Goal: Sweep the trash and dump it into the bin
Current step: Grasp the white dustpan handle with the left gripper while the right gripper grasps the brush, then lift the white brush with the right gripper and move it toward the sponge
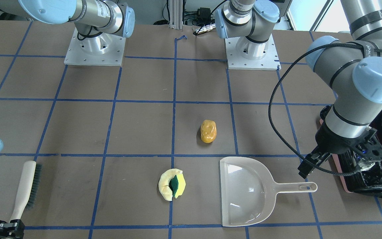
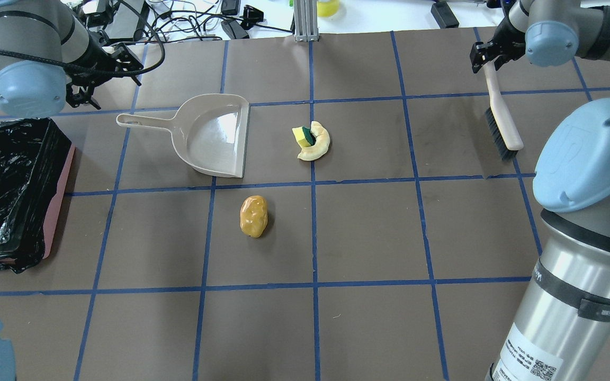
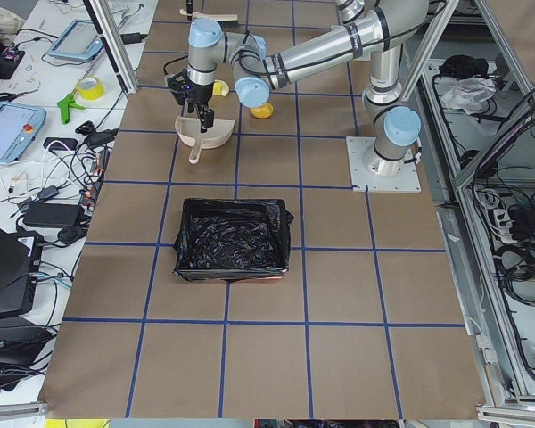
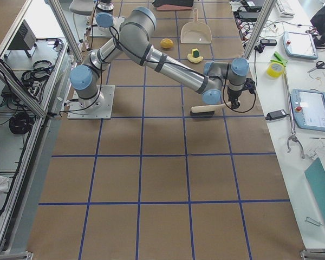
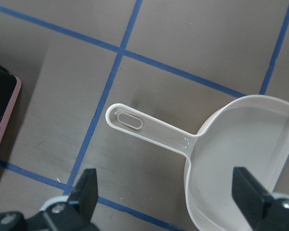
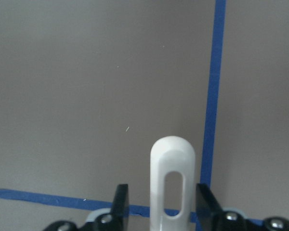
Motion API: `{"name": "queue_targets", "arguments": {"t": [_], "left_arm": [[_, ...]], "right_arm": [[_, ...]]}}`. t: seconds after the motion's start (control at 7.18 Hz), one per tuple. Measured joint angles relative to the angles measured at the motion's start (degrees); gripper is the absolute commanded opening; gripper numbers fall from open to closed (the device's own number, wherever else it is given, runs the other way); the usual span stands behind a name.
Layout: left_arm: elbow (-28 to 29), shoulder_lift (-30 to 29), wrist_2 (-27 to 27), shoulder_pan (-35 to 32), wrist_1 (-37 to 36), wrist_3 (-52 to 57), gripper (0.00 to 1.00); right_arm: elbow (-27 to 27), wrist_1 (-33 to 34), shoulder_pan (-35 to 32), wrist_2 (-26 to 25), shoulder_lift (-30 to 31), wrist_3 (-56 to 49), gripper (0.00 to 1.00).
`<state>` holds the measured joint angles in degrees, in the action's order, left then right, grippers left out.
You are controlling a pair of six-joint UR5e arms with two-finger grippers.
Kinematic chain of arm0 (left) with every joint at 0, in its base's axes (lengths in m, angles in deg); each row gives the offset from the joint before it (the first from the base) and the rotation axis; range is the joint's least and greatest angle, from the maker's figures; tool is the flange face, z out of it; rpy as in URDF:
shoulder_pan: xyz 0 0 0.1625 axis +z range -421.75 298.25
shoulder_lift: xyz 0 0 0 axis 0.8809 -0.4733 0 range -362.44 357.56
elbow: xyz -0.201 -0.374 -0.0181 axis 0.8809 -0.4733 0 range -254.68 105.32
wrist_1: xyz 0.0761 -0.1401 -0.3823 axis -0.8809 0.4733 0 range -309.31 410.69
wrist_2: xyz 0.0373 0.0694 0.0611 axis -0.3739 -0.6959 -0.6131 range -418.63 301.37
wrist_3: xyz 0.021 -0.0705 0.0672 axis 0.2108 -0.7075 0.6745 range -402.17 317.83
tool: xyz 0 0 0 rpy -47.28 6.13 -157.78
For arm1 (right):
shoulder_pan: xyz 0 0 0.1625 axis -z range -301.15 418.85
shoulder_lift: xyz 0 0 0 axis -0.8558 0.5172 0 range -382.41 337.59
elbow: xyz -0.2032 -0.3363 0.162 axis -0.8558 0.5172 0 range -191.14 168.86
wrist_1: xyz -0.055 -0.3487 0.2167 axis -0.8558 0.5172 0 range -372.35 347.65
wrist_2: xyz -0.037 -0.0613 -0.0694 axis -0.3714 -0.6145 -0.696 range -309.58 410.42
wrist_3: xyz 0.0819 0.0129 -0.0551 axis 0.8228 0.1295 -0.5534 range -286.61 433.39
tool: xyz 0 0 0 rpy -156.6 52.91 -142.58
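Note:
The beige dustpan is next for my left gripper, which should go to it and close on the middle of its handle (image 1: 298, 187) (image 5: 153, 131), beside the handle's long hole.
The orange-yellow lump (image 1: 208, 131) lies near the table's middle. The pale yellow curved piece with its green-and-yellow sponge block (image 1: 172, 184) lies apart from it. The bin (image 2: 60, 201), pink-sided with a black bag, stands at the table's left end. My left gripper (image 5: 168, 197) is open wide and empty, just above the handle of the beige dustpan (image 5: 149, 131). My right gripper (image 6: 162, 204) straddles the handle of the brush (image 6: 172, 183), which lies on the table. A gap shows on one side of the handle, so the jaws are not closed on it.
The dustpan (image 2: 215, 135) lies flat between the bin and the curved piece, its mouth toward the trash. The brush (image 2: 502, 119) lies at the far right, bristles (image 1: 35, 186) facing the table's middle. Blue tape lines grid the brown table.

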<state>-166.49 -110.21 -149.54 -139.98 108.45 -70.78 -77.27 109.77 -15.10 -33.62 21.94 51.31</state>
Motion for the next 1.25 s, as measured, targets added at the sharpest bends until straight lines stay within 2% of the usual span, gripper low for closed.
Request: {"name": "queue_targets", "arguments": {"t": [0.42, 0.56, 1.25], "left_arm": [[-0.55, -2.67, -0.16, 0.0, -1.15, -22.41, 1.0], [-0.06, -4.32, -0.23, 0.01, -2.97, -28.16, 1.0], [0.52, -11.8, -0.43, 0.0, -6.55, -39.03, 0.98]], "right_arm": [[-0.54, 0.11, 0.04, -0.3, -0.05, -1.64, 0.22], [-0.73, 0.12, 0.04, -0.44, -0.05, -2.25, 0.12], [0.05, -0.19, -0.26, 0.01, 1.7, -0.56, 0.08]]}}
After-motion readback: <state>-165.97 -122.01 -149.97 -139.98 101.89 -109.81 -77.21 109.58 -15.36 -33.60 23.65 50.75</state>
